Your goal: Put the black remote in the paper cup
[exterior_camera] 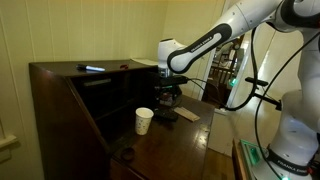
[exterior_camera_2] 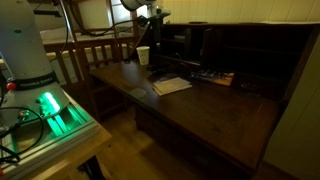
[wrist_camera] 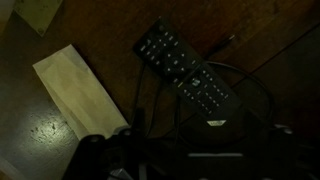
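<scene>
The robot's gripper will next go down to the end of the black remote (exterior_camera: 166,115) (wrist_camera: 188,74) nearer the robot's base, beside the flat tan-brown piece, and close there.
The black remote (wrist_camera: 186,70) lies flat on the dark wooden desk in the wrist view, buttons up, running diagonally from upper left to lower right. My gripper (wrist_camera: 180,152) hangs above its lower end with dark fingers spread to either side and nothing between them. In an exterior view the gripper (exterior_camera: 167,97) points down over the back of the desk. The white paper cup (exterior_camera: 144,120) stands upright on the desk in front of it, a short way off. The cup also shows in an exterior view (exterior_camera_2: 143,55). The cup is out of the wrist view.
A flat tan-brown rectangular piece (wrist_camera: 80,90) lies next to the remote. Thin cables (wrist_camera: 225,45) run beside it. A dark bar with a pale blue streak (exterior_camera: 92,69) lies on the desk's top shelf. A sheet of paper (exterior_camera_2: 172,86) lies on the desk.
</scene>
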Robot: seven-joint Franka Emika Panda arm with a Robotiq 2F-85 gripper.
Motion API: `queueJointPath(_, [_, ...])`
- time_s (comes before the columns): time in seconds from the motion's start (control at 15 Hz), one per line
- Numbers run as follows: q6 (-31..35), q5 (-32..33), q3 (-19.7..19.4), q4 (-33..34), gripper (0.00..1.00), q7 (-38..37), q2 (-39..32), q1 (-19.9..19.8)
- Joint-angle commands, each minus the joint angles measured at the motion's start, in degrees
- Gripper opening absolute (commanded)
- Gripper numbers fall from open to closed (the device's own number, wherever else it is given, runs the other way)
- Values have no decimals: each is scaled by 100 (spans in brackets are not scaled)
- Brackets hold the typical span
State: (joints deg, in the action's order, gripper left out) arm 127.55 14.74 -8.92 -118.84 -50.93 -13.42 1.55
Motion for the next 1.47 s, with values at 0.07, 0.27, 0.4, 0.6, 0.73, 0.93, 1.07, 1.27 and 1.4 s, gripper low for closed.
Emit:
queueJointPath(0.07, [-195, 144, 167, -171, 100, 937, 105, -69])
queueJointPath(0.27, [281, 224, 172, -478, 100, 1772, 141, -106])
queueJointPath(0.4, [337, 428, 95, -442, 100, 1845, 111, -44])
queueJointPath(0.6, [236, 302, 106, -323, 100, 1762, 2, -36])
queueJointPath(0.73, [326, 395, 178, -462, 100, 2222, 94, -25])
queueJointPath(0.93, [443, 497, 205, -747, 100, 2488, 206, 17])
queueJointPath(1.07, [486, 477, 245, -844, 100, 2725, 143, 5])
queueJointPath(1.27, [410, 813, 209, -1037, 100, 2696, 191, 74])
queueJointPath(1.4, [549, 1203, 155, -1154, 100, 2662, 188, 75])
